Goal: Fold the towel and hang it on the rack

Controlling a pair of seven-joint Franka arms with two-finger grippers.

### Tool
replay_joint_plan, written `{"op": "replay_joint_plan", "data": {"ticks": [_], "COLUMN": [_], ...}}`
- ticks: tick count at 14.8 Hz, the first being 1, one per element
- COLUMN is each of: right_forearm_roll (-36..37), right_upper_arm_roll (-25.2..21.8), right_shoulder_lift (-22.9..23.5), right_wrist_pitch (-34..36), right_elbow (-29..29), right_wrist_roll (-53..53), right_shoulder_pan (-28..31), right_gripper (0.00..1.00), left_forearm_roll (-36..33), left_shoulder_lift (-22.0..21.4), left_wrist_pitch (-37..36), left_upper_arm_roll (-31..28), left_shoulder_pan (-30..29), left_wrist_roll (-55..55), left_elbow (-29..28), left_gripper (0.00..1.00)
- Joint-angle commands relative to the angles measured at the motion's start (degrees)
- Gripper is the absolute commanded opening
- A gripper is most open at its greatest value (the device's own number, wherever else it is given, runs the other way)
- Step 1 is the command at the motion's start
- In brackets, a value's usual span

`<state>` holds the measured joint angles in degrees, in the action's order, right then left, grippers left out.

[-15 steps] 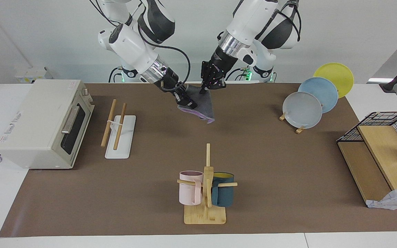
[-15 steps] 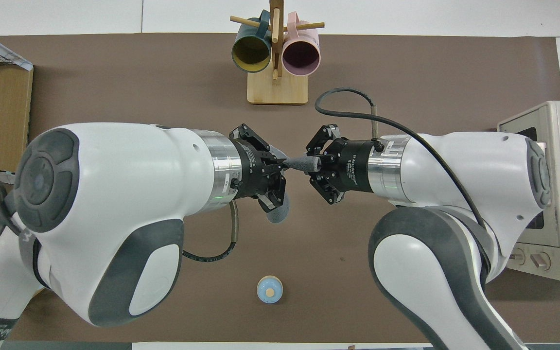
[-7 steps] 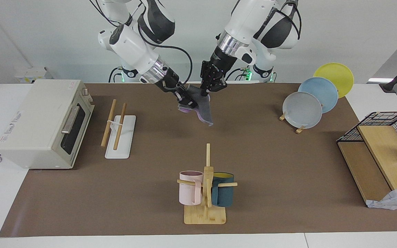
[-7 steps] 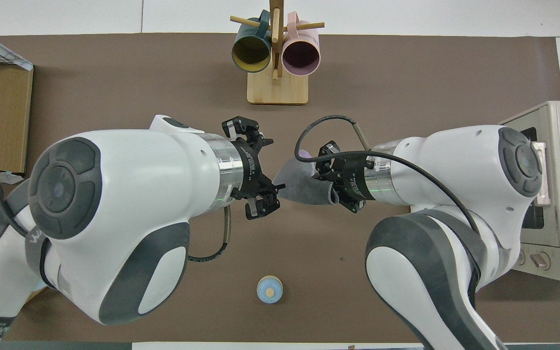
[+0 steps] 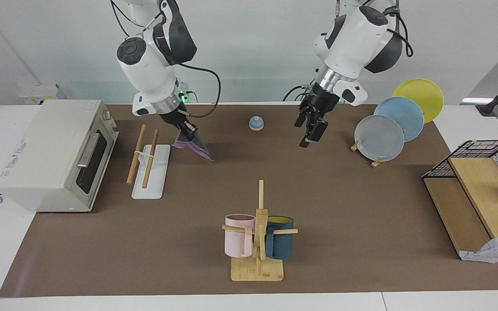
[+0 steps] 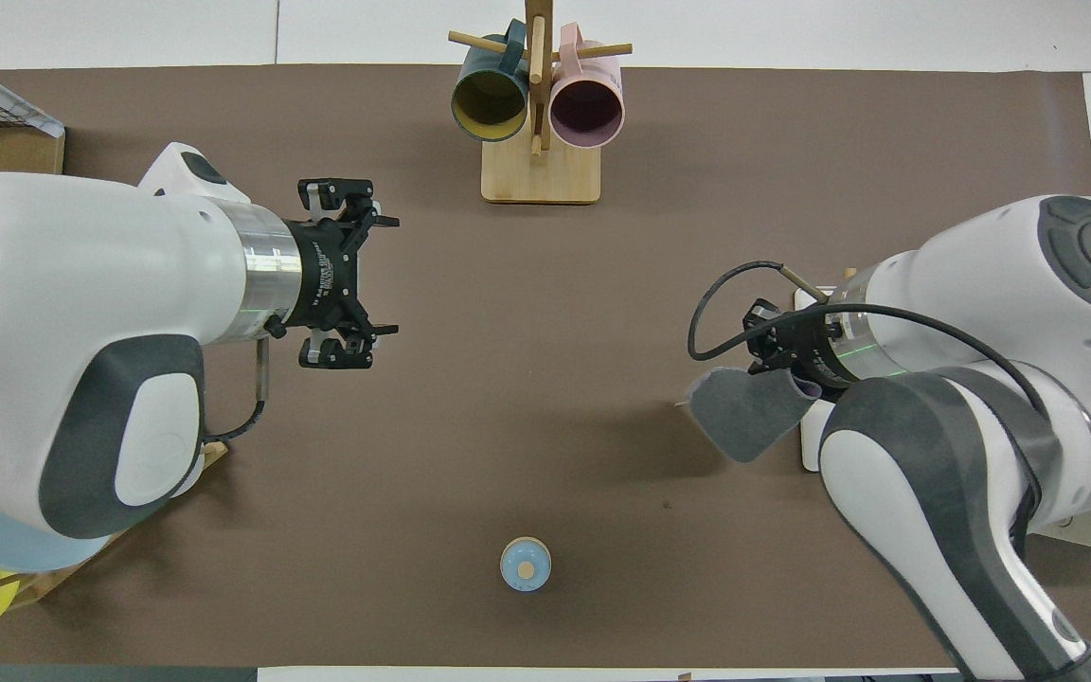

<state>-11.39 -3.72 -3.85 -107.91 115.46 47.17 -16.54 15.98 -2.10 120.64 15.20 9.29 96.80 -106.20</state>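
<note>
The robot's right gripper needs to release the towel over the middle of the rack's rods (image 6: 867,385), next to the toaster oven.
The towel (image 5: 193,146), grey outside with a purple edge, hangs in a fold from my right gripper (image 5: 187,129), which is shut on its upper edge. It is in the air just beside the rack (image 5: 147,160), on the side toward the table's middle, and does not touch the rods. In the overhead view the towel (image 6: 742,413) shows under the right gripper (image 6: 780,367), and the right arm hides most of the rack. My left gripper (image 5: 310,137) is open and empty over the mat near the plates. It also shows in the overhead view (image 6: 380,276).
A toaster oven (image 5: 54,155) stands next to the rack at the right arm's end. A wooden peg stand with two mugs (image 5: 257,242) is farthest from the robots. Plates on a small stand (image 5: 381,138), a wire basket (image 5: 486,160) and a small blue knob (image 5: 256,123) are also there.
The left gripper let go of the towel, opened and drew back toward its own end. The right gripper carried the towel alone from the table's middle to beside the rack.
</note>
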Motion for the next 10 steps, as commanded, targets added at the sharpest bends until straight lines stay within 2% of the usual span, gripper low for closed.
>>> {"op": "replay_joint_plan", "data": {"ticks": [1,4,7,10], "right_forearm_roll": [3.8,10.7,13.1,16.1], "right_upper_arm_roll": [0.4,0.4,0.4,0.2], "right_shoulder_lift": [-1.9,-1.9,-1.8,-1.8], "right_wrist_pitch": [2.3,3.0,2.9,2.7], "right_elbow": [2.0,2.0,1.8,1.4], "right_wrist_roll": [-8.4,-16.4,-24.2,-30.2], "right_shoulder_pan": [4.5,7.2,11.1,13.3], "right_gripper": [0.00,0.00,0.00,0.00], "left_forearm_roll": [-0.3,-0.4,-0.9,-7.5], "left_shoulder_lift": [-3.6,-3.6,-3.5,-3.1], "left_wrist_pitch": [-1.9,-4.1,-7.2,-12.2], "left_upper_arm_roll": [0.3,0.3,0.1,-0.2], "left_shoulder_pan": [-4.0,-8.2,-11.0,-12.5], "left_wrist_roll": [-13.0,-31.1,-50.2,-65.0], "left_elbow": [-4.3,-4.1,-3.3,-1.3], "left_gripper": [1.00,1.00,1.00,1.00]}}
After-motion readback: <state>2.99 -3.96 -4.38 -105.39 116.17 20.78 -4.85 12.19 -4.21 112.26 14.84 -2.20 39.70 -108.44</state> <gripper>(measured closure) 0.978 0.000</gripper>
